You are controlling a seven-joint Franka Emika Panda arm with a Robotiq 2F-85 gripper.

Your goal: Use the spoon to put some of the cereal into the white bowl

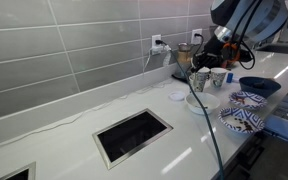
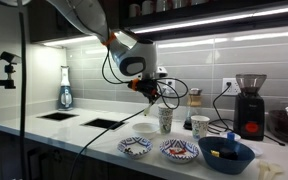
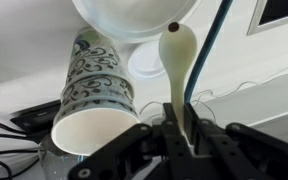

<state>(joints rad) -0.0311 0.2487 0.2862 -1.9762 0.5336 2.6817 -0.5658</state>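
Next, my gripper releases the cream spoon on the front blue-and-white patterned dish (image 1: 240, 116), near the counter edge. The spoon is now held above the white bowl.
In the wrist view my gripper (image 3: 182, 112) is shut on the handle of a cream spoon (image 3: 177, 50), which points away from me. A small brown bit sits at the spoon's tip, right at the rim of the white bowl (image 3: 134, 18). A patterned mug (image 3: 94, 85) stands beside the bowl, to the left in this view. In both exterior views the gripper (image 1: 213, 57) (image 2: 150, 92) hovers above the white bowl (image 1: 198, 101) (image 2: 144, 127), next to the mugs (image 1: 200, 80) (image 2: 166, 120).
A dark blue bowl (image 2: 226, 155) (image 1: 259, 87) and blue-and-white patterned dishes (image 2: 136, 148) (image 2: 179, 150) (image 1: 246, 118) stand near the counter edge. A coffee grinder (image 2: 249, 105) and cables are by the wall. A rectangular cutout (image 1: 132, 135) (image 2: 104, 124) is in the counter. A blue-and-white object (image 2: 65, 90) stands further off.
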